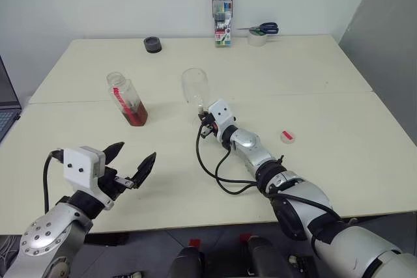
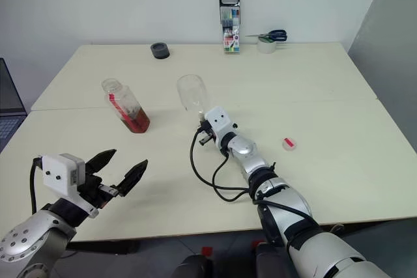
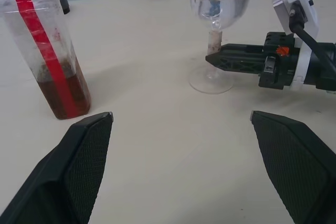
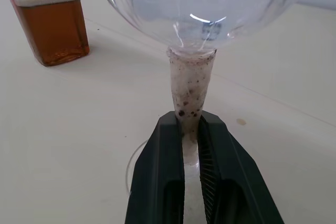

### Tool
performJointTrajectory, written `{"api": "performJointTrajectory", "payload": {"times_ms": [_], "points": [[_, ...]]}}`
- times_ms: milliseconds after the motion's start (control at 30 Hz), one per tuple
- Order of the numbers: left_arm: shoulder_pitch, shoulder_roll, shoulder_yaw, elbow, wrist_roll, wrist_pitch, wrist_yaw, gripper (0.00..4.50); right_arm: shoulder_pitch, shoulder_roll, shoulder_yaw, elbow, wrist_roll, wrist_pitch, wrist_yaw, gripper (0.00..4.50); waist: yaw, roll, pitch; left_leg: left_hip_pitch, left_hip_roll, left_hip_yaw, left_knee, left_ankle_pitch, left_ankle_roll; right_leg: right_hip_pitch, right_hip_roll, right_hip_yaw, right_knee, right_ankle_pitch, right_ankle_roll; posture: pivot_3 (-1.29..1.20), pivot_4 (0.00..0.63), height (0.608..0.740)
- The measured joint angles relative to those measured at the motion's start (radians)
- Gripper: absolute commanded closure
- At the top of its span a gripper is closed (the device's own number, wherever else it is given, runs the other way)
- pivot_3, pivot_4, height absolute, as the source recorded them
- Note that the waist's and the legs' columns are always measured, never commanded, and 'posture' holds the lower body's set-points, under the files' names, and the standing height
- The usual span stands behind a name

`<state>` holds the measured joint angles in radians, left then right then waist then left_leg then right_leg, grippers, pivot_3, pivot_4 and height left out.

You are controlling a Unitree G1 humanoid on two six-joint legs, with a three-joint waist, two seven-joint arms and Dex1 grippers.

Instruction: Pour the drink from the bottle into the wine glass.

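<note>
Next, my left gripper closes on the lower half of the bottle (image 1: 133, 111) (image 3: 61, 83), around the amber-brown drink, so that the bottle's neck stays free for pouring.
The bottle (image 1: 126, 97) stands uncapped on the cream table, left of centre, with a red strip down its side. The amber-brown drink (image 4: 54, 30) fills its lower part. To its right the empty wine glass (image 1: 195, 85) stands upright, its foot (image 3: 211, 81) on the table. My right gripper (image 1: 203, 114) reaches in level from the right and is shut on the glass's stem (image 4: 190, 87). My left gripper (image 1: 133, 163) hovers open near the table's front left, pointing toward the bottle, nothing between its fingers (image 3: 84, 145).
A small whitish cap with a red strip (image 1: 287, 136) lies on the table right of my right arm. At the far edge stand a marker pack (image 1: 223, 17), a tape roll with scissors (image 1: 259, 36) and a black round object (image 1: 153, 44). A laptop (image 1: 6, 112) shows at the left edge.
</note>
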<state>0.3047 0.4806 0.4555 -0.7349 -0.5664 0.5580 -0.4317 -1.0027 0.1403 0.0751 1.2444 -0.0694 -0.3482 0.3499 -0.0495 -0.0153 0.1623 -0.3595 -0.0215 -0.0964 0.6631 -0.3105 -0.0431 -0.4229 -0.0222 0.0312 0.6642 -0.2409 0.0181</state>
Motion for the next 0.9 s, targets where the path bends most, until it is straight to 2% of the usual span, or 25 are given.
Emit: {"api": "performJointTrajectory", "payload": {"times_ms": [67,100,233,400,467,700,833,900], "points": [[-0.007,0.008,0.003,0.003,-0.004,0.000,-0.006,0.00,0.000,0.000,0.000,0.000,-0.001,-0.001,0.005,4.37,0.000,0.000,0.000,0.000,0.000,0.000,0.000,-0.001,0.002,0.000,0.000,0.000,0.000,0.000,0.000,0.00,0.150,0.740],[-0.012,0.011,0.003,0.006,-0.005,0.000,-0.010,0.00,0.000,0.000,0.001,0.000,-0.003,-0.002,0.006,3.67,-0.001,0.000,0.000,0.000,0.000,0.000,0.000,-0.001,0.002,0.000,0.000,0.000,0.000,0.000,0.000,0.00,0.150,0.740],[-0.028,0.026,0.003,0.025,-0.007,0.000,-0.020,0.00,0.000,0.000,0.002,0.002,-0.011,-0.002,0.014,2.40,-0.004,0.000,0.000,0.000,0.000,0.000,0.000,-0.001,0.002,0.000,0.001,0.000,0.000,0.000,0.000,0.00,0.150,0.740],[-0.044,0.053,0.003,0.055,-0.008,-0.006,-0.058,0.00,0.001,0.000,0.002,0.002,-0.019,-0.003,0.014,0.59,-0.005,0.000,0.000,0.000,0.000,0.000,0.000,-0.001,0.002,0.000,0.001,0.000,0.000,0.000,0.000,0.00,0.150,0.740],[-0.049,0.057,0.003,0.073,-0.008,-0.008,-0.064,0.00,0.002,-0.001,0.002,0.002,-0.022,-0.005,0.013,0.02,-0.005,0.000,0.000,0.000,0.000,0.000,0.000,-0.001,0.002,0.000,0.001,0.000,0.000,0.000,0.000,0.00,0.150,0.740],[-0.093,0.065,-0.003,0.118,-0.003,-0.026,-0.078,0.00,0.072,-0.023,0.000,-0.027,-0.024,-0.014,0.046,0.02,-0.006,0.000,0.000,0.000,0.000,0.000,0.000,-0.001,0.002,0.000,0.001,0.000,-0.001,0.000,0.000,0.00,0.150,0.740],[-0.110,0.038,-0.013,0.159,0.021,-0.048,-0.050,0.00,0.178,-0.106,0.008,-0.204,-0.005,0.025,0.185,0.02,-0.001,0.000,0.000,0.000,-0.001,0.000,0.000,-0.001,0.003,0.001,0.000,0.000,-0.001,0.000,0.000,0.00,0.150,0.740],[-0.107,0.023,-0.014,0.174,0.033,-0.063,-0.032,0.00,0.261,-0.184,0.008,-0.397,0.029,0.111,0.263,0.02,0.003,0.000,0.000,-0.001,-0.001,-0.001,0.000,-0.002,0.003,0.001,-0.001,0.000,-0.002,0.000,0.000,0.00,0.150,0.740]]}}
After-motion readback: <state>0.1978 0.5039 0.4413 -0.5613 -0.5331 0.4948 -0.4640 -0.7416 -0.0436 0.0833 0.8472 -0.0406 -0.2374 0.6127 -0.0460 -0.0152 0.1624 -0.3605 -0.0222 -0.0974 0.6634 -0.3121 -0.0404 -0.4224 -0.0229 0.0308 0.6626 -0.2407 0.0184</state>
